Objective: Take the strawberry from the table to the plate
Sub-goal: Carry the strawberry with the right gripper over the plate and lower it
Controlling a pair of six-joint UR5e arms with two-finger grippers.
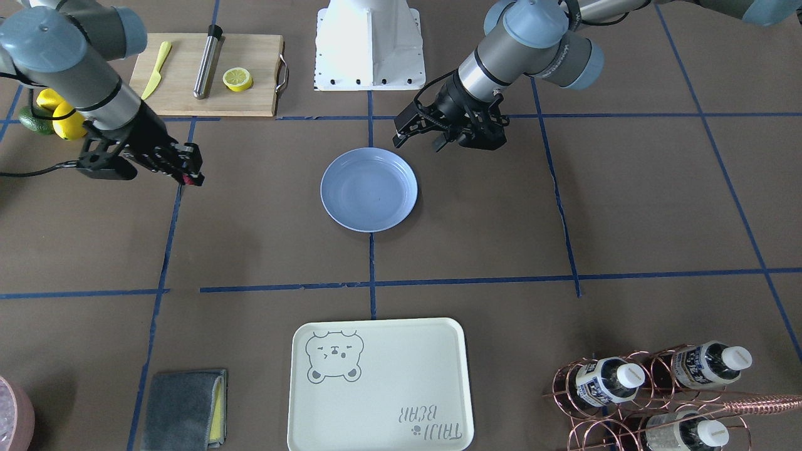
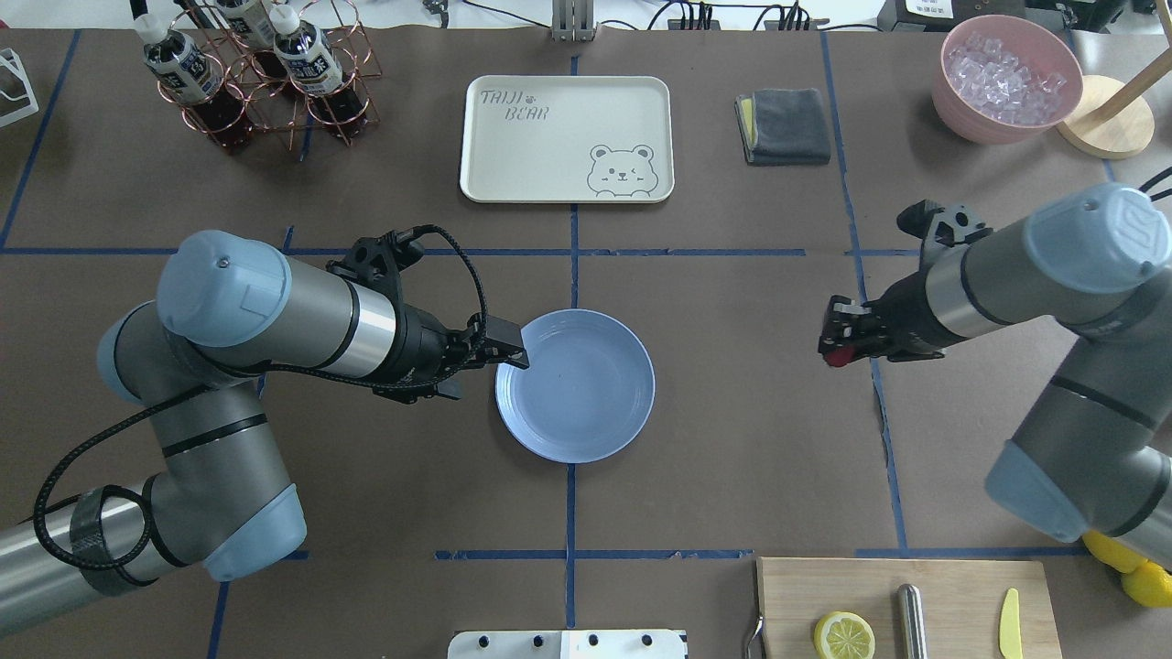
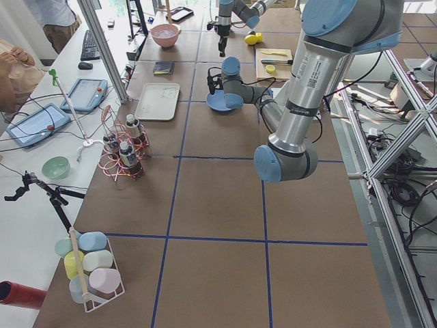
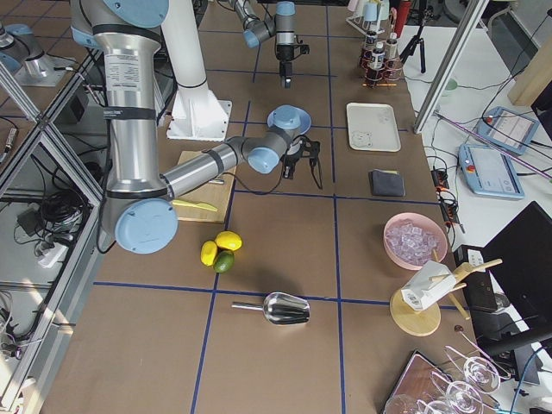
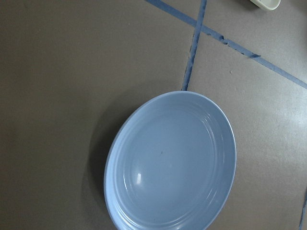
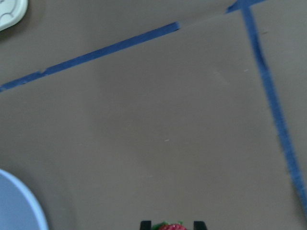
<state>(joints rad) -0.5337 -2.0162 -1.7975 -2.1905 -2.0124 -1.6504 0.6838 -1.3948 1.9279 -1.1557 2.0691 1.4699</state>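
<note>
My right gripper needs to set the strawberry down in the middle of the empty light-blue plate (image 1: 372,190).
The strawberry (image 2: 836,356), small and dark red, sits between the fingers of my right gripper (image 2: 831,348), which is shut on it above the table (image 2: 732,439), well to the right of the plate in the overhead view. In the right wrist view the strawberry (image 6: 171,227) peeks in at the bottom edge between two dark fingertips. The light-blue plate (image 2: 575,437) lies empty at the table's centre. My left gripper (image 2: 515,351) hovers at the plate's left rim, open and holding nothing. The left wrist view shows the plate (image 5: 144,143) and a corner of the cream tray.
A cream bear tray (image 2: 513,174) lies beyond the plate. A grey cloth (image 2: 787,125), a pink bowl of ice (image 2: 952,96) and a bottle rack (image 2: 256,82) line the far edge. A cutting board (image 2: 952,586) with a lemon half (image 2: 843,635) is near my right base.
</note>
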